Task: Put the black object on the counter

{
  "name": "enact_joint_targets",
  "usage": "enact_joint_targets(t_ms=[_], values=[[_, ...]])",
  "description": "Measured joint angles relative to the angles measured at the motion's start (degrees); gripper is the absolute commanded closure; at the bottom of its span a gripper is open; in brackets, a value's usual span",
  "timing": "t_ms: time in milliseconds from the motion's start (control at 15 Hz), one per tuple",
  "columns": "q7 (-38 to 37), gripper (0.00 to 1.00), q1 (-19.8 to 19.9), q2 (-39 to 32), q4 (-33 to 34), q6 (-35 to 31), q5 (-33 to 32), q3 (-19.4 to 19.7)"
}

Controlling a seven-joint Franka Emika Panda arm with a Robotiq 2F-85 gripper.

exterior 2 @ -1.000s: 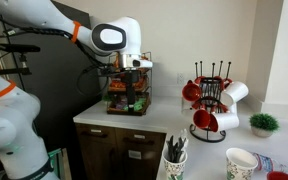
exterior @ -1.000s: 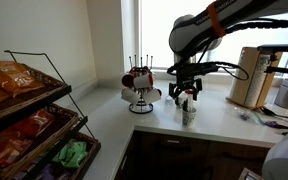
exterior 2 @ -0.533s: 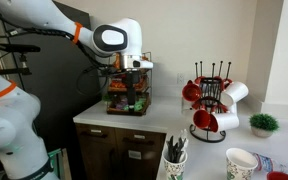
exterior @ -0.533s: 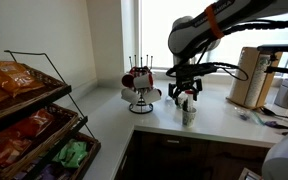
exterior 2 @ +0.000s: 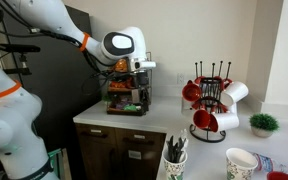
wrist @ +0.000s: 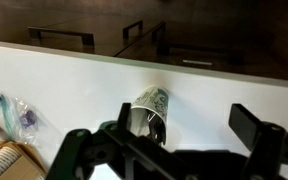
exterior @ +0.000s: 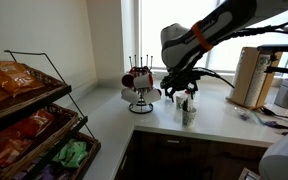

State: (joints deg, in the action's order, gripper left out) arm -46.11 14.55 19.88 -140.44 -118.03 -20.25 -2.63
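Note:
The black object's upper end [exterior: 185, 103] [wrist: 157, 131], sticking out of the paper cup's opening, is the next place I should bring my gripper to and close it.
A paper cup [exterior: 188, 113] with a green print stands near the counter's front edge and holds several plastic utensils. It also shows in an exterior view [exterior 2: 174, 158] and in the wrist view [wrist: 151, 104]. A black object [wrist: 157, 128] sticks out of the cup's mouth in the wrist view. My gripper [exterior: 184, 93] hangs just above the cup, and it also shows in an exterior view [exterior 2: 141, 94]. In the wrist view its fingers [wrist: 166, 140] are spread wide, with nothing clearly between them.
A mug rack [exterior: 139, 85] with red and white mugs stands on the white counter [exterior: 114, 125] beside the cup. A wire snack rack [exterior 2: 129, 90] is at one end. A small plant [exterior 2: 264, 123] and more cups [exterior 2: 241, 163] are at the other.
The arm has shifted slightly sideways over the cup and the wrist has turned a little. The cup and utensils have not moved.

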Motion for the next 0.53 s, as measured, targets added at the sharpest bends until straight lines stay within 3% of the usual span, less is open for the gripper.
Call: enact_joint_targets(t_ms=[533], values=[[-25.57, 0.00, 1.30, -9.02, 4.45, -3.25, -7.07, 2.26]])
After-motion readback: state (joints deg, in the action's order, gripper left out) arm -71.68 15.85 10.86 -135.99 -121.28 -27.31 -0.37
